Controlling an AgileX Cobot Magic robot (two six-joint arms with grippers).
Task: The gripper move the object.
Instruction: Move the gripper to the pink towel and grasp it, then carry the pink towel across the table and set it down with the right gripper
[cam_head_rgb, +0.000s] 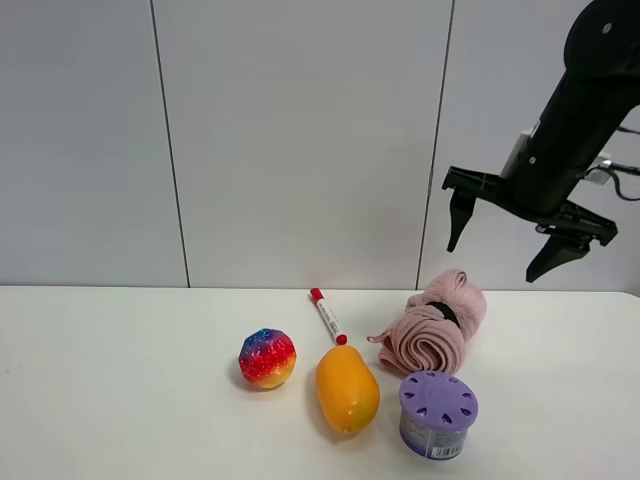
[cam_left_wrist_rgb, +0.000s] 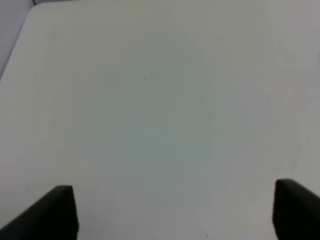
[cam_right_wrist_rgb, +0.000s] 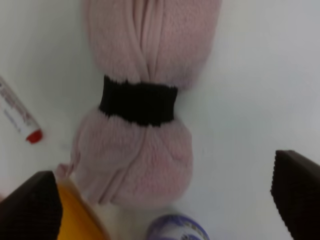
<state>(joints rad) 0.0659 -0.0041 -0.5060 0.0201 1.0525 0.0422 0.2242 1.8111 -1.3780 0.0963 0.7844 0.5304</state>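
My right gripper is going to close on the black band (cam_head_rgb: 444, 312) (cam_right_wrist_rgb: 139, 102) around the middle of the rolled pink towel, just behind the purple container.
The rolled pale pink towel (cam_head_rgb: 437, 324) with a black band lies on the white table, right of centre. My right gripper (cam_head_rgb: 505, 240) hangs open in the air above it and slightly to its right, holding nothing. In the right wrist view the towel (cam_right_wrist_rgb: 145, 100) lies between the two spread black fingertips (cam_right_wrist_rgb: 30, 207), well below them. My left gripper (cam_left_wrist_rgb: 175, 212) is open over bare table, with only its two fingertips showing; it is out of the exterior high view.
An orange mango-shaped toy (cam_head_rgb: 347, 389) lies left of the towel, and a purple round container (cam_head_rgb: 438, 413) stands just in front of the towel. A red-capped marker (cam_head_rgb: 327, 316) and a rainbow ball (cam_head_rgb: 267, 358) lie further left. A white panelled wall stands behind.
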